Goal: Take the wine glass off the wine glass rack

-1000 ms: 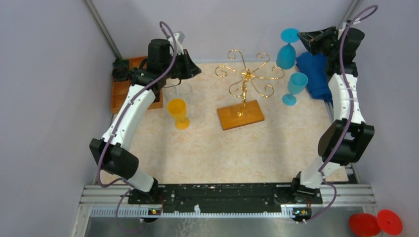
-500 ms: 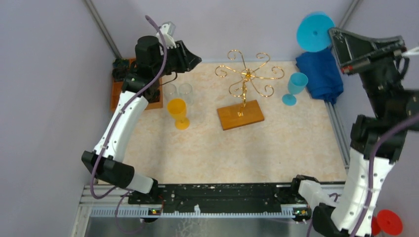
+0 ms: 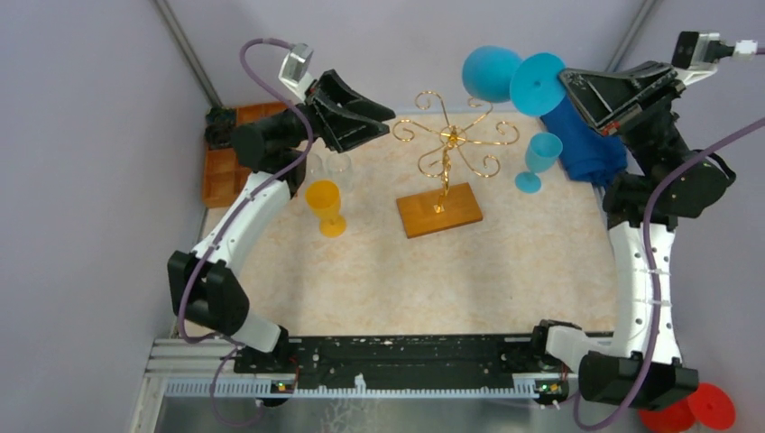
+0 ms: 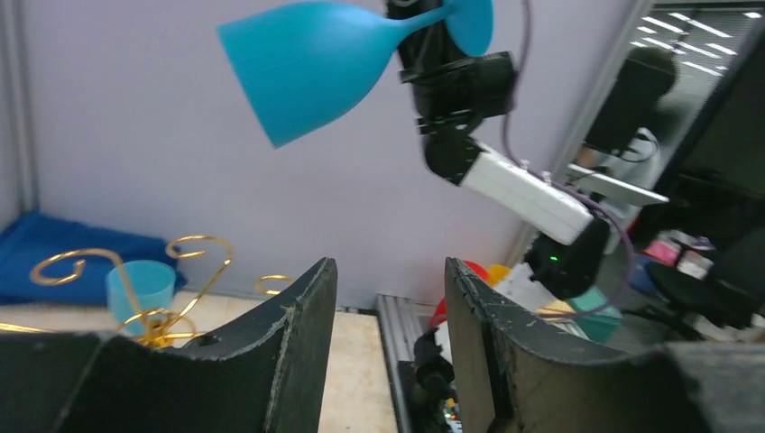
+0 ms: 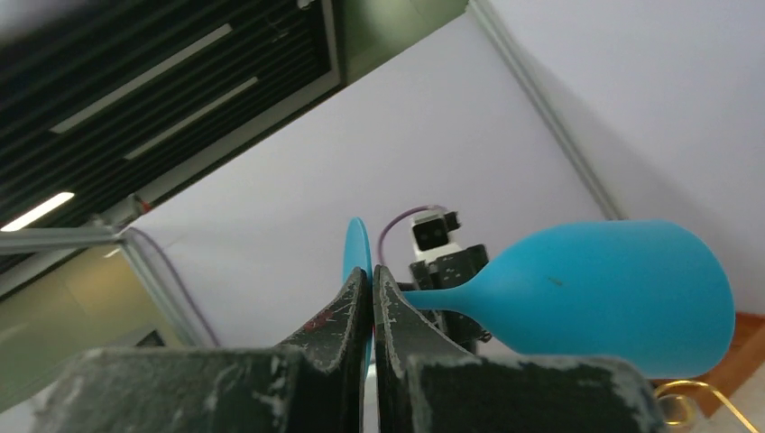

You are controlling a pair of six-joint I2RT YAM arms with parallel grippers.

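Observation:
My left gripper will grip the blue wine glass's rim (image 3: 469, 90) (image 4: 273, 142), because my right gripper holds that glass up in the air by its foot.
The gold wire wine glass rack (image 3: 448, 144) stands on its orange-brown wooden base (image 3: 439, 209) at the table's middle back; nothing hangs from its arms. My right gripper (image 3: 566, 83) is shut on the flat foot (image 3: 536, 83) of a blue wine glass (image 3: 492, 74) and holds it high in the air, lying sideways, above the rack's right side. The glass also shows in the right wrist view (image 5: 613, 284) and the left wrist view (image 4: 311, 63). My left gripper (image 3: 386, 115) is open and empty, raised left of the rack; its jaws stand wide apart in the left wrist view (image 4: 390, 298).
A second blue glass (image 3: 538, 160) stands upright right of the rack, by a blue cloth (image 3: 586, 144). An orange glass (image 3: 325, 206) and two clear glasses (image 3: 327, 166) stand at the left. An orange compartmented tray (image 3: 216, 171) sits at the far left.
My right gripper has swung the blue glass from upside down to sideways and carried it left, over the rack. My left gripper has risen and moved right, toward the rack.

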